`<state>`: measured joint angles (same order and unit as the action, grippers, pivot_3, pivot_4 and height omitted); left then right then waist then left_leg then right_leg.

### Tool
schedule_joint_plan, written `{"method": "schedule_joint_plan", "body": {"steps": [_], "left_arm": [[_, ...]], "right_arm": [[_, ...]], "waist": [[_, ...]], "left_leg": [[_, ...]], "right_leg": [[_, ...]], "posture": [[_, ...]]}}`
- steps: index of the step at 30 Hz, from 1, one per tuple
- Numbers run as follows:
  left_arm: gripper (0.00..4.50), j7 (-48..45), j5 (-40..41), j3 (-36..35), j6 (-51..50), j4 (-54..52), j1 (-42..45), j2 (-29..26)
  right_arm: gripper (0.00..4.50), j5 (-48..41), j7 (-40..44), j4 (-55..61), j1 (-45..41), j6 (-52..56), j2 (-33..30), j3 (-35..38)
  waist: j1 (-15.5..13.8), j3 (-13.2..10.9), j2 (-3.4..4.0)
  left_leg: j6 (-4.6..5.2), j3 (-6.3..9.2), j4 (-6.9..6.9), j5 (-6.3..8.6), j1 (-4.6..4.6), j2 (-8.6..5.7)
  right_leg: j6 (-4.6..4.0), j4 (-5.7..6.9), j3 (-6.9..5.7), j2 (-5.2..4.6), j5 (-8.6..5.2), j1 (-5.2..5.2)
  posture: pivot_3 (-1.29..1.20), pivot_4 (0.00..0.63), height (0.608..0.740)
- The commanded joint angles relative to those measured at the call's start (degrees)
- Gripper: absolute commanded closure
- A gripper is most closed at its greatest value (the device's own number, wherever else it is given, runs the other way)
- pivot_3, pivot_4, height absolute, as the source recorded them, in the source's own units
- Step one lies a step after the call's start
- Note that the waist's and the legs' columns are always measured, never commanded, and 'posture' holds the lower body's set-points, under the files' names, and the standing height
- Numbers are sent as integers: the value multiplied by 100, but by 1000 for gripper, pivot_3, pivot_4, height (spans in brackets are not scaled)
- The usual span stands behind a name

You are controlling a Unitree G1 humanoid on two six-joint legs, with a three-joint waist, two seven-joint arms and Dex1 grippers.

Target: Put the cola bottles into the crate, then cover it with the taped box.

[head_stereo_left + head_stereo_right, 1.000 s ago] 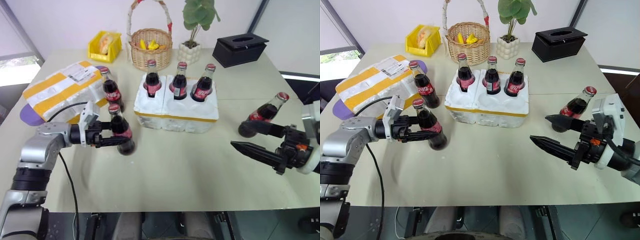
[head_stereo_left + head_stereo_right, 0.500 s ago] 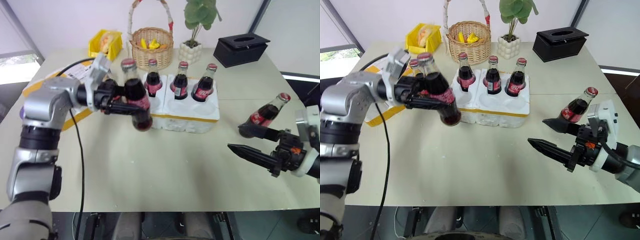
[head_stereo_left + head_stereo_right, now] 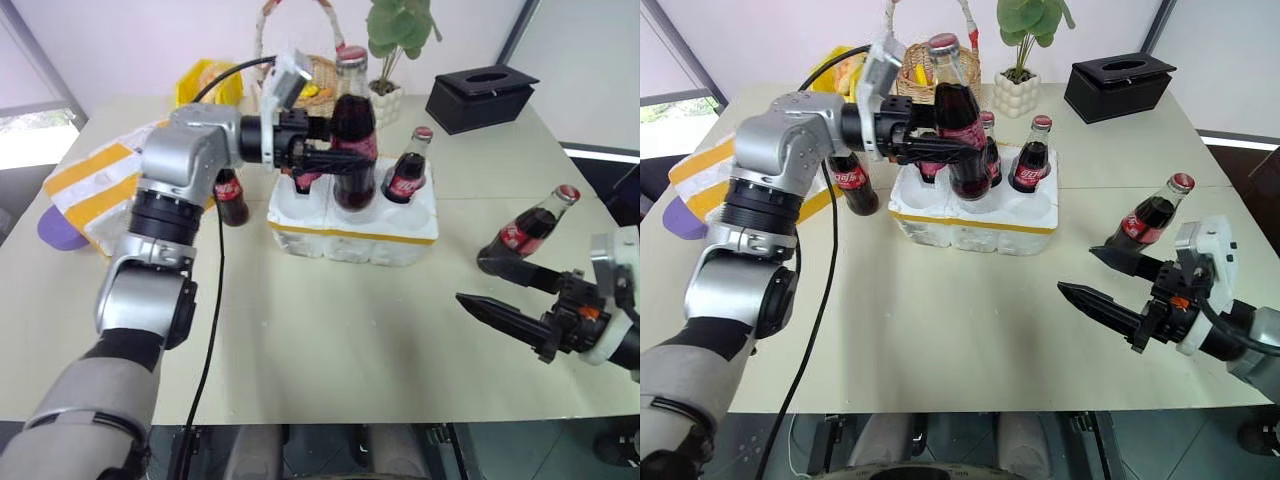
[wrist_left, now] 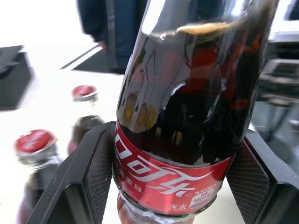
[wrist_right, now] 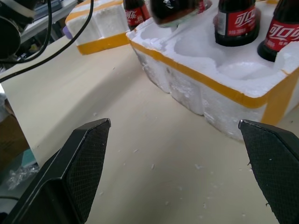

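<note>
Next, my left hand releases the cola bottle in the middle hole of the crate's front row (image 3: 354, 216).
My left gripper (image 3: 345, 155) is shut on a cola bottle (image 3: 352, 110), held upright in the air over the crate (image 3: 350, 235); its fingers (image 4: 88, 172) clamp the red label. The crate's back row holds cola bottles, one at the right end (image 3: 405, 172), the others partly hidden behind the held bottle. Its front holes (image 5: 196, 44) are empty. Another bottle (image 3: 230, 195) stands on the table beside the taped box (image 3: 90, 185). My right gripper (image 3: 472, 280) is open and low at the right, next to one more bottle (image 3: 530, 232).
A wicker basket (image 3: 300, 90), a yellow bin (image 3: 205, 88), a potted plant (image 3: 385, 95) and a black tissue box (image 3: 480, 95) line the far edge. A purple item (image 3: 58, 230) lies under the taped box. A black cable (image 3: 215, 290) hangs from my left arm.
My left arm lifted the bottle off the table and carried it up and to the right, over the crate. The right gripper stayed where it was, open.
</note>
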<state>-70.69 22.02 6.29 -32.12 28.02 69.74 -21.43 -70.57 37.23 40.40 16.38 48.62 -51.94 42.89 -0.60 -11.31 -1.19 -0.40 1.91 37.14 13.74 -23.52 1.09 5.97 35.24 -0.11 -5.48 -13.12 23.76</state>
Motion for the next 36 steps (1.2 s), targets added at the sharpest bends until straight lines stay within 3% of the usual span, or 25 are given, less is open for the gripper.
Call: {"method": "schedule_joint_plan", "body": {"steps": [1,7,13,30,36], "left_arm": [[1635,304,71,-139,-42,-558,34,104],[1635,578,175,-103,-416,-1071,-344,315],[1635,765,-126,119,-146,-1193,-669,351],[1635,1283,-642,99,786,211,-259,724],[1635,1236,-646,188,601,20,-483,763]], "right_arm": [[0,-36,-39,192,69,-184,88,204],[0,29,-107,187,71,-279,119,77],[0,8,-157,166,9,-292,74,40],[0,-32,-300,206,13,-276,87,47],[0,13,-304,216,70,-292,106,73]], "waist": [[-8,0,0],[-13,0,0],[-11,0,0],[-17,1,1],[-13,1,1]], "left_leg": [[0,0,0,0,0,0],[0,-1,2,0,0,-1],[0,0,4,0,2,-1],[0,1,5,0,5,-1],[0,1,6,0,5,-2]], "right_leg": [[0,0,0,0,0,-1],[0,0,2,-1,0,-2],[0,5,3,0,0,-2],[1,1,3,0,1,-9],[2,1,3,0,1,-9]], "posture": [[0,150,740],[0,150,740],[0,150,740],[0,150,740],[0,150,740]]}}
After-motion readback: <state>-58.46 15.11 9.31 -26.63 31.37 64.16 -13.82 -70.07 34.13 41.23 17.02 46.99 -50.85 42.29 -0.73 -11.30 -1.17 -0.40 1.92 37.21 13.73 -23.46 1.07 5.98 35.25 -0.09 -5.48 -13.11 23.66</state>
